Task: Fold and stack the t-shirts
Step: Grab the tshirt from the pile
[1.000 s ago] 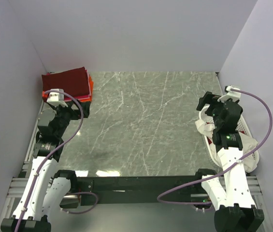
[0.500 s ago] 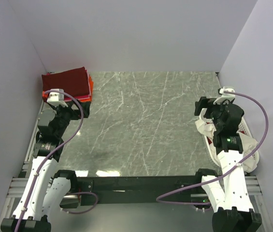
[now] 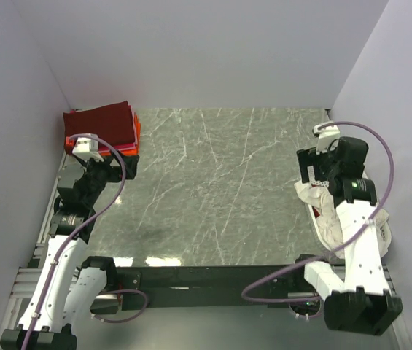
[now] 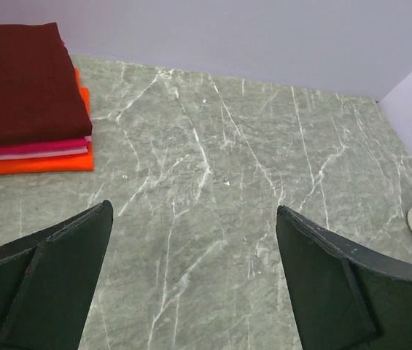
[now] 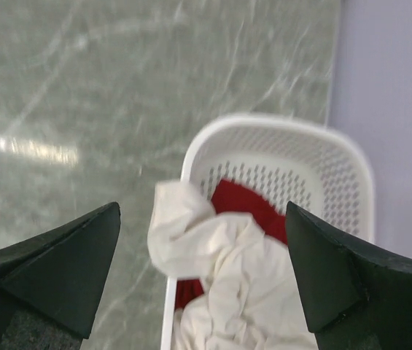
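Note:
Next, I close my right gripper on the cream-white t-shirt's overhanging end (image 3: 307,193) (image 5: 168,239), where it spills over the rim of the white basket toward the middle of the table.
A folded stack of t-shirts (image 3: 102,125) lies in the far left corner, dark maroon (image 4: 20,80) on top with pink and orange (image 4: 38,162) layers under it. A crumpled cream-white t-shirt (image 5: 220,270) spills over the rim of the white basket (image 5: 351,168), and a bright red t-shirt (image 5: 246,204) lies beneath it. My right gripper (image 5: 202,211) hovers open above the cream shirt, touching nothing. My left gripper (image 4: 193,211) stands open over bare table, just near of the stack.
The grey marble table (image 3: 220,189) spans the middle. The basket (image 3: 382,232) sits at the right edge against the wall, partly hidden by my right arm. Lilac walls close in the left, back and right sides.
My right arm has swung its wrist toward the far right and turned to look down on the basket. The left arm has barely moved. Both grippers stayed open.

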Controlling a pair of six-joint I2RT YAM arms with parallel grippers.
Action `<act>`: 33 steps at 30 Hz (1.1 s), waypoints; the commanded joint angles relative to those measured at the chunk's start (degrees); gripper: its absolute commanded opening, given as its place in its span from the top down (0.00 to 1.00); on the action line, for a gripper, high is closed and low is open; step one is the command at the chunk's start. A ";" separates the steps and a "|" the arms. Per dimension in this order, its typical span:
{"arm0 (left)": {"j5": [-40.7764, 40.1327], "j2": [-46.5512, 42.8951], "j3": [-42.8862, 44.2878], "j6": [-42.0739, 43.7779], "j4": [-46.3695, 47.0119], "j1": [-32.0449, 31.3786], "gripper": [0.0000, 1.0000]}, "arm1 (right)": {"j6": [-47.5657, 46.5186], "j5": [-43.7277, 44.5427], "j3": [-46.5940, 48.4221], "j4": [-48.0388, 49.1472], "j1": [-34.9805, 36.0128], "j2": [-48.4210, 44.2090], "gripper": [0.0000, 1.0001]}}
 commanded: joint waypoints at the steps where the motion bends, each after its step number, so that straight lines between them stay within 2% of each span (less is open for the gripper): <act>1: 1.92 -0.44 2.72 -0.10 0.97 -0.40 0.01 | -2.89 0.33 0.78 -10.26 -1.85 5.25 0.00; 5: 1.48 1.14 3.43 0.43 0.01 -1.11 0.01 | -9.55 -5.57 5.51 -20.02 -6.94 11.74 0.01; 9: 1.65 1.84 3.60 0.60 -0.17 -1.37 0.00 | -14.76 -8.73 7.20 -25.74 -7.66 17.64 0.11; 12: 1.74 1.84 3.52 0.60 -0.17 -1.37 0.01 | -14.59 -8.39 6.06 -23.91 -7.57 20.37 0.17; 15: 1.48 1.93 3.34 0.69 -0.17 -1.46 0.01 | -14.15 -8.65 4.74 -21.09 -7.57 21.52 0.18; 21: 1.04 2.11 3.34 0.78 -0.26 -1.37 0.01 | -14.06 -10.75 4.04 -19.77 -7.57 24.06 0.32; 24: 0.86 2.20 3.25 0.87 -0.08 -1.37 0.01 | -13.62 -11.89 4.48 -20.03 -7.57 25.73 0.49; 25: 0.60 2.28 3.17 0.96 -0.34 -1.37 0.01 | -13.54 -12.16 4.56 -20.12 -7.57 26.00 0.58; 27: 0.42 2.37 3.25 1.04 -0.35 -1.37 0.01 | -13.53 -12.69 4.39 -19.86 -7.66 26.00 0.61; 30: 0.25 2.20 3.25 1.22 -0.35 -1.37 0.01 | -13.27 -12.95 4.39 -19.51 -7.66 26.00 0.74; 33: 0.24 2.02 3.16 1.31 -0.26 -1.37 0.01 | -12.57 -12.60 4.74 -18.81 -7.66 24.86 0.97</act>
